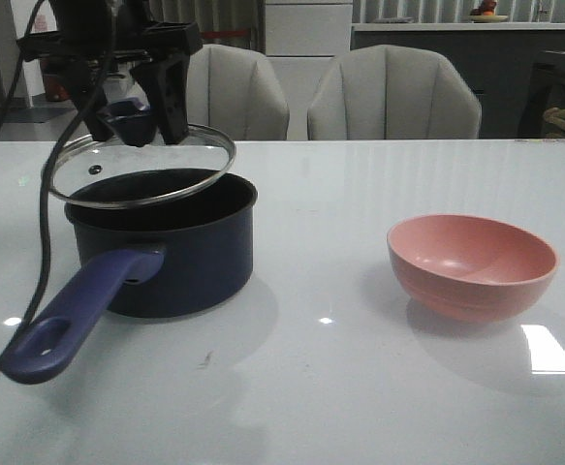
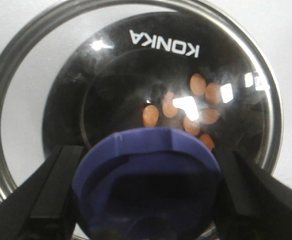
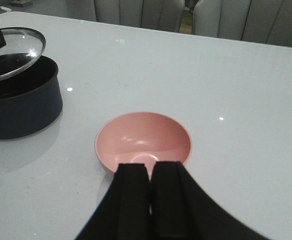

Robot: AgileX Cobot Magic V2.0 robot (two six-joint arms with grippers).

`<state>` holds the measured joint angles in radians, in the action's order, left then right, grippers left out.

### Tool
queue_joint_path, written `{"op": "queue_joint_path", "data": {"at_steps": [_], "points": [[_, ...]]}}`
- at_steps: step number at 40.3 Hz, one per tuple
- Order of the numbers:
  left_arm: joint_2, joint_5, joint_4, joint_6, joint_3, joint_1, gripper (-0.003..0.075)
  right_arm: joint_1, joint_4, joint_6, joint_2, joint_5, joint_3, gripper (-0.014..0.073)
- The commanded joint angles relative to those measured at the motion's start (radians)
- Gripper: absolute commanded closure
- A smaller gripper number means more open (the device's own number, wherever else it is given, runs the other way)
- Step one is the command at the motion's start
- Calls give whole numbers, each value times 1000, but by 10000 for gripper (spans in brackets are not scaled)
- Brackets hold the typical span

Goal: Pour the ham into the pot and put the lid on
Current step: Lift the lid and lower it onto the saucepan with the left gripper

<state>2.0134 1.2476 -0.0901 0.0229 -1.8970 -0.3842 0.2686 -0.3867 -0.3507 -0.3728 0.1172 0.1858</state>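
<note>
My left gripper has the clear glass lid, held tilted just above the pot, to put down. It will let go of it flat on the round rim of the navy pot (image 1: 160, 197) (image 2: 153, 121).
My left gripper (image 1: 132, 121) is shut on the dark blue knob (image 2: 148, 175) of the clear glass lid (image 1: 141, 165) and holds it tilted just above the navy pot (image 1: 171, 247). The pot's purple-blue handle (image 1: 74, 315) points to the front left. Through the lid in the left wrist view I see several orange-yellow ham pieces (image 2: 198, 85) on the pot's floor. The pot (image 3: 20, 105) and lid (image 3: 13, 50) also show in the right wrist view. My right gripper (image 3: 150, 167) is shut and empty, held back on the near side of the empty pink bowl (image 3: 143, 140); it is out of the front view.
The pink bowl (image 1: 471, 263) stands on the white table (image 1: 321, 387) to the right of the pot. Two grey chairs (image 1: 393, 92) stand behind the table's far edge. A black cable (image 1: 42, 194) hangs down past the pot's left side.
</note>
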Motion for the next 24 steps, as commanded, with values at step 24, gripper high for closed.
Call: {"op": "queue_joint_path", "data": {"at_steps": [24], "points": [[-39, -45, -29, -6, -38, -20, 407, 2, -5, -2, -3, -72, 28, 449]]}}
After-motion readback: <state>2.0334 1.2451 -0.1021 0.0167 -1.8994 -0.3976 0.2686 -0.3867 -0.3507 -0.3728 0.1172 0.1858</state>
